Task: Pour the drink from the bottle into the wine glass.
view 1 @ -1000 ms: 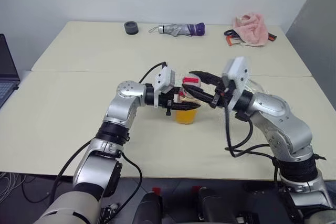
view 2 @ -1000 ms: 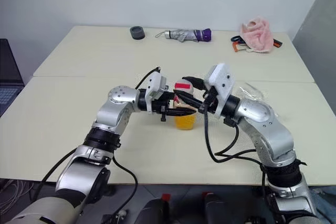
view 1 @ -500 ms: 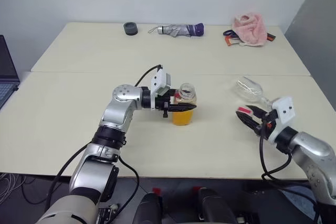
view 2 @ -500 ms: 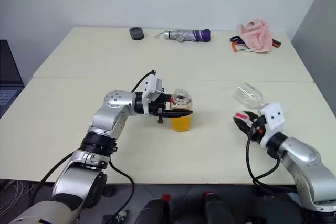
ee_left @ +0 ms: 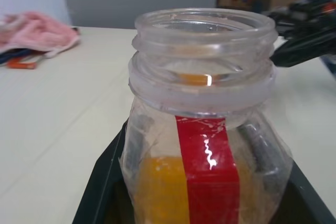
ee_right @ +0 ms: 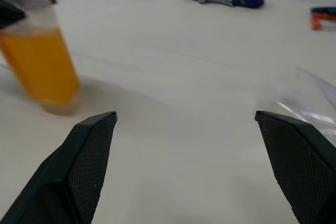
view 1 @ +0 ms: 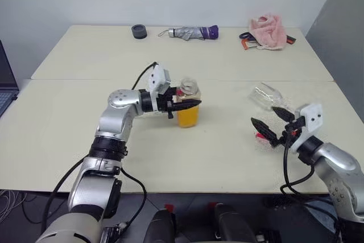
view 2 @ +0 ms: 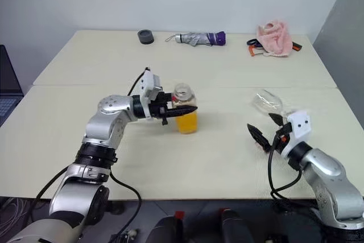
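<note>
Next, my left gripper lets go of the bottle on the near side of the seam [view 1: 126,100], facing the black round object.
The bottle [view 1: 187,108] has no cap on its mouth, and the orange drink [view 1: 188,116] fills its lower half. My left gripper [view 1: 190,104] is shut on the bottle around its middle, near the table's centre; in the left wrist view the bottle [ee_left: 205,145] stands between the black fingers [ee_left: 105,182]. The wine glass [view 1: 265,96] lies on its side at the right. Just in front of it my right gripper [view 1: 265,116] hangs open with nothing between its fingers [ee_right: 89,150]. A small pink-red cap [view 1: 260,136] lies on the table under it.
Along the far edge of the table [view 1: 85,140] lie a black round object [view 1: 139,30], a folded grey-purple umbrella [view 1: 190,31] and a pink cloth [view 1: 267,31]. A laptop [view 1: 5,83] sits at the left edge. A seam runs across the middle of the table.
My right gripper left the bottle's mouth with the cap, swung right and down beside the glass, then opened. The cap now lies on the table. My left gripper shifted the bottle left.
</note>
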Robot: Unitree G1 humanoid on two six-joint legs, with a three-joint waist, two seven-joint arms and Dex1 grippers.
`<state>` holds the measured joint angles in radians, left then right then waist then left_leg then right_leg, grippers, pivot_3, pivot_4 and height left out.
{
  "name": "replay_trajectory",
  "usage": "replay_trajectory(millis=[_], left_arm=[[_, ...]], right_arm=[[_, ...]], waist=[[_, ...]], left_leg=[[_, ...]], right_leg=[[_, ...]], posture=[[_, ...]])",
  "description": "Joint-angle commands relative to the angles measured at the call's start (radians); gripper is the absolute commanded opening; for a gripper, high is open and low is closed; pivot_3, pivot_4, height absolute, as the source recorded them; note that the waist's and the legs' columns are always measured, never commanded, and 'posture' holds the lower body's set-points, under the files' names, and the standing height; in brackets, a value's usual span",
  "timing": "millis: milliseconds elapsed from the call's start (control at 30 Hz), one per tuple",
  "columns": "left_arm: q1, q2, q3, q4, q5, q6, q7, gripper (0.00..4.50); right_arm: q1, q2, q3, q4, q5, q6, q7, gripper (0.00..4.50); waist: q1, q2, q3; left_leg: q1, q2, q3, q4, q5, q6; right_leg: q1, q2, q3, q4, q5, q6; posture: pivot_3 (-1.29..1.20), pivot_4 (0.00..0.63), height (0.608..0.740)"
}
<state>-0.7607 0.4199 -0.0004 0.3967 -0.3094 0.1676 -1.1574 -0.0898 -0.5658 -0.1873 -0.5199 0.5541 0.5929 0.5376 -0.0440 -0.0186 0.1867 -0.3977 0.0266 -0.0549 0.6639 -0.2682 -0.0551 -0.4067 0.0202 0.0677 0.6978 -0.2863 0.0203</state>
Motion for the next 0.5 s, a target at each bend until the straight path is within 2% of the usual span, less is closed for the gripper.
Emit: replay_trajectory(millis=[33,167,367,500], left_arm=[[-0.022,0.044,0.105,0.03,-0.004,-0.028,0.131,1.77],[-0.027,0.07,0.145,0.103,0.026,-0.061,0.244,1.77],[-0.049,0.11,0.219,0.25,0.085,-0.128,0.497,1.77],[-0.053,0.132,0.234,0.309,0.106,-0.14,0.583,1.76]], right_arm=[[-0.112,-0.011,0.145,-0.092,0.05,0.061,0.068,4.5],[-0.26,0.026,0.263,-0.041,0.013,0.079,0.079,4.5],[-0.497,0.164,0.438,0.127,-0.087,0.042,0.094,4.5],[-0.589,0.241,0.49,0.23,-0.161,0.021,0.074,4.5]], waist=[[-0.006,0.0,0.0],[-0.007,0.0,0.0],[-0.003,-0.001,0.0],[-0.003,-0.001,0.0]], left_leg=[[0.0,0.0,0.0,0.0,0.0,0.0],[0.0,0.001,-0.001,0.0,0.0,0.0],[-0.001,0.0,-0.002,0.001,0.0,0.0],[-0.003,0.0,-0.003,0.001,0.0,0.0]], right_leg=[[0.0,0.0,0.0,0.0,0.0,0.0],[0.0,0.001,-0.001,0.0,0.0,0.0],[-0.001,-0.003,-0.003,0.0,0.0,0.0],[-0.002,-0.005,-0.004,0.0,0.0,0.0]], posture=[[0.0,0.15,0.74],[0.0,0.15,0.74],[0.0,0.15,0.74],[0.0,0.15,0.74]])
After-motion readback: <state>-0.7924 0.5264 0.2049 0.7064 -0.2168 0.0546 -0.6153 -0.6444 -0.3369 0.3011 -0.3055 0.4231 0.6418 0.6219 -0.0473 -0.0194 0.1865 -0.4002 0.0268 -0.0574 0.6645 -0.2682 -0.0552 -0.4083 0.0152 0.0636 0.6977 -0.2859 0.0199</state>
